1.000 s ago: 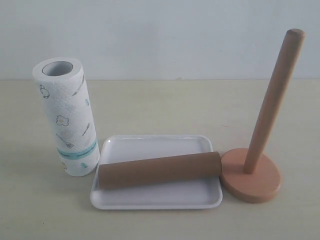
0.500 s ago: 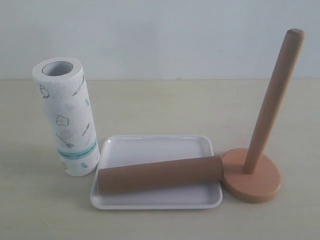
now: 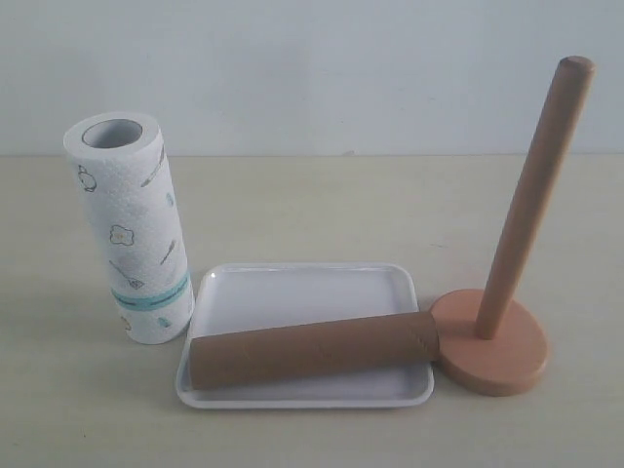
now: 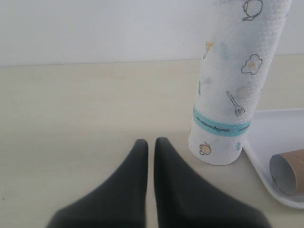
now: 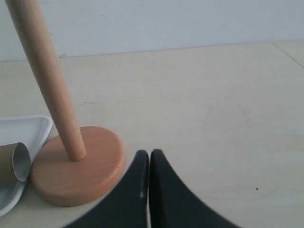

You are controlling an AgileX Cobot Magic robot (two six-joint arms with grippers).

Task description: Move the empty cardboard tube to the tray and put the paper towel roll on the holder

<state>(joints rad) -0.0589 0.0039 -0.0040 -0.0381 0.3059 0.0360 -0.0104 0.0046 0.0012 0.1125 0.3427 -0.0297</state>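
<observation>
Next, my left gripper grips around the middle of the paper towel roll (image 3: pixel 127 231) (image 4: pixel 233 61), well above its teal band. It will then lift the roll off the table, up and to the left, away from the holder.
The empty cardboard tube (image 3: pixel 314 349) lies lengthwise across the front of the white tray (image 3: pixel 302 288), its right end overhanging the rim and touching the holder's round base (image 3: pixel 507 356). The holder's pole (image 3: pixel 534 195) stands upright and bare. The paper towel roll (image 3: pixel 130 229) stands upright on the table just left of the tray. No gripper shows in the exterior view. My left gripper (image 4: pixel 150 145) is shut and holds nothing, a short way from the roll (image 4: pixel 235 80). My right gripper (image 5: pixel 149 156) is shut with nothing in it, beside the holder's base (image 5: pixel 76 168).
A pale wall rises behind the light wooden table. Bare tabletop shows to the left of the roll (image 4: pixel 71 118) and to the right of the holder (image 5: pixel 223 109).
The cardboard tube has rolled toward the tray's front rim and shifted slightly right. Neither the roll nor the holder has moved.
</observation>
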